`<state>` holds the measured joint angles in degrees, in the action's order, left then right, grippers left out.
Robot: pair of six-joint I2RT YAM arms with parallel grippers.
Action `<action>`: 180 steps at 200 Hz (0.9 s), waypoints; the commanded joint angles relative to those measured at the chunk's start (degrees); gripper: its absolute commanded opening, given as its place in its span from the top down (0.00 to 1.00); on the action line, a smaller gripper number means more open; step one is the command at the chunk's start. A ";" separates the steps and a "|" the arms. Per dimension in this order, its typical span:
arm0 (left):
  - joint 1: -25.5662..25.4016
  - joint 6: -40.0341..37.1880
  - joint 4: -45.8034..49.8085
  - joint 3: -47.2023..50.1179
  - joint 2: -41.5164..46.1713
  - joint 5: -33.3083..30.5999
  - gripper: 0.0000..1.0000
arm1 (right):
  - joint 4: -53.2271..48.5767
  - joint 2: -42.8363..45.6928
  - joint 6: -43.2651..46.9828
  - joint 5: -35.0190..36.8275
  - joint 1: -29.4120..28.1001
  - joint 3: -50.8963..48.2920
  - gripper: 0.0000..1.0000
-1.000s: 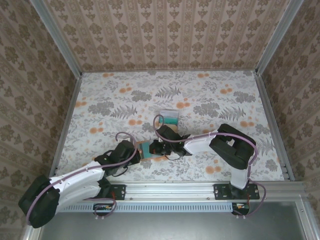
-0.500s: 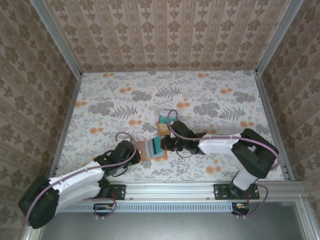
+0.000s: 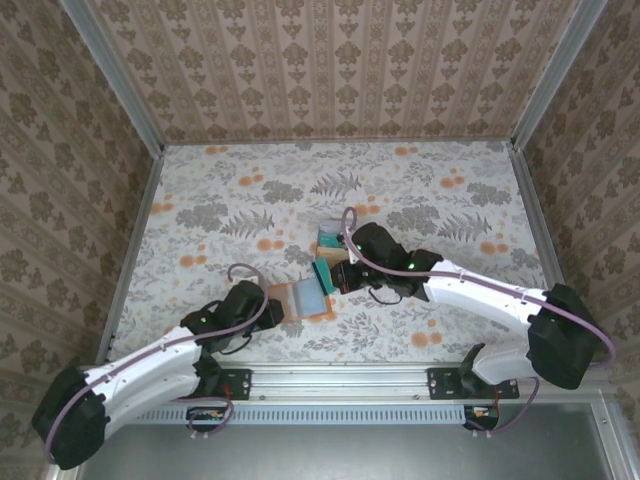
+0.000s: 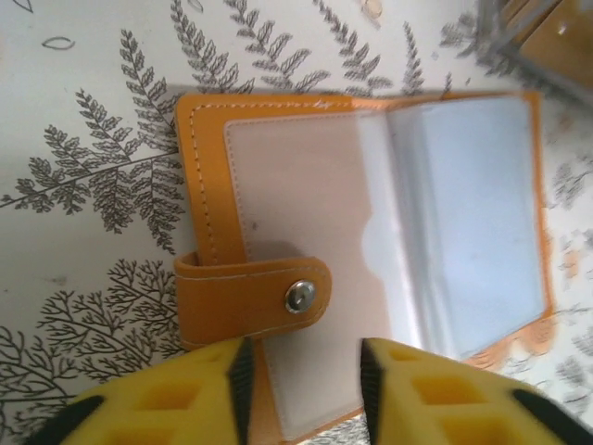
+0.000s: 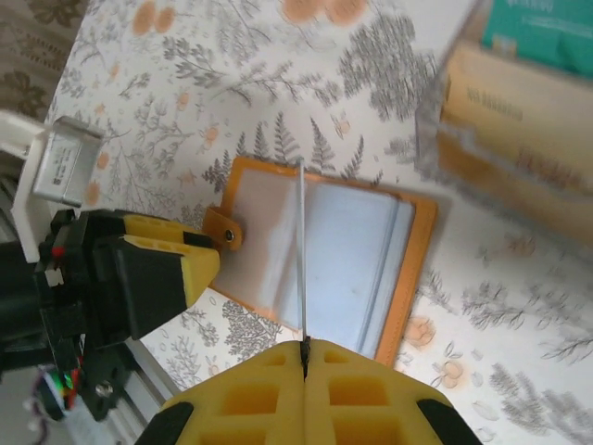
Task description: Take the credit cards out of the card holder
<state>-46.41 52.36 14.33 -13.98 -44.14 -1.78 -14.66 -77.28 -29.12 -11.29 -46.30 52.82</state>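
Observation:
Next, I release the teal credit card with my right gripper among the teal cards in the clear box (image 3: 329, 240) (image 5: 545, 32), behind the orange-tan ones.
The orange card holder (image 3: 298, 299) lies open and flat on the table, its pale inner pockets (image 4: 463, 222) facing up. My right gripper (image 5: 304, 348) is shut on a teal credit card (image 3: 322, 276), seen edge-on as a thin line (image 5: 301, 250) above the holder (image 5: 357, 269). It holds the card tilted, clear of the pockets. My left gripper (image 4: 304, 380) stands open over the holder's near edge, beside the snap strap (image 4: 299, 297). Three stacks of cards, one grey, one teal (image 5: 547, 32) and one orange-tan (image 5: 519, 120), sit in a clear plastic box on the table just beyond.
The floral tablecloth (image 3: 420, 190) stretches wide behind and to both sides. Patterned walls and metal rails (image 3: 135, 250) enclose the table. My left gripper (image 5: 176, 278) sits close to the holder's strap side.
My right gripper drew the teal card out of the holder and lifted it back to the right. My left gripper opened and let go of the holder's edge.

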 commanded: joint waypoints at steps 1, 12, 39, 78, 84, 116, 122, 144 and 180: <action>0.20 -1.63 2.16 -2.09 2.06 0.83 0.48 | -11.54 0.67 14.97 4.76 0.00 5.80 1.00; 0.25 -1.97 2.19 -2.23 2.89 1.46 0.38 | -14.17 -0.14 19.63 7.13 0.01 8.34 1.00; 0.19 -2.91 3.61 -2.79 5.51 2.29 0.13 | -14.97 -0.40 31.91 9.61 0.01 10.42 1.00; 0.19 -3.31 6.34 -2.21 11.73 1.66 0.00 | -15.56 -1.67 44.39 15.13 0.17 12.39 1.00; 0.21 -3.38 6.92 -2.21 12.76 1.33 0.00 | -15.64 -1.98 45.77 15.93 0.37 12.93 1.00; 0.32 -4.67 9.43 -2.53 17.16 0.99 0.00 | -14.15 -5.80 53.37 18.03 1.26 14.89 1.00; 0.36 -4.84 10.18 -2.67 18.00 0.78 0.00 | -13.77 -6.33 54.81 17.84 1.35 15.09 1.00; 0.36 -5.07 13.05 -3.29 21.18 -0.83 0.00 | -13.22 -8.94 59.98 17.98 1.78 16.31 1.00; 0.51 -5.31 18.15 -4.29 28.30 -5.26 0.00 | -15.36 -14.51 64.03 17.56 3.98 20.74 1.00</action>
<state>-46.41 48.58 27.46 -15.77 -19.90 -3.20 -28.64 -89.01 29.19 5.58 -43.86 69.47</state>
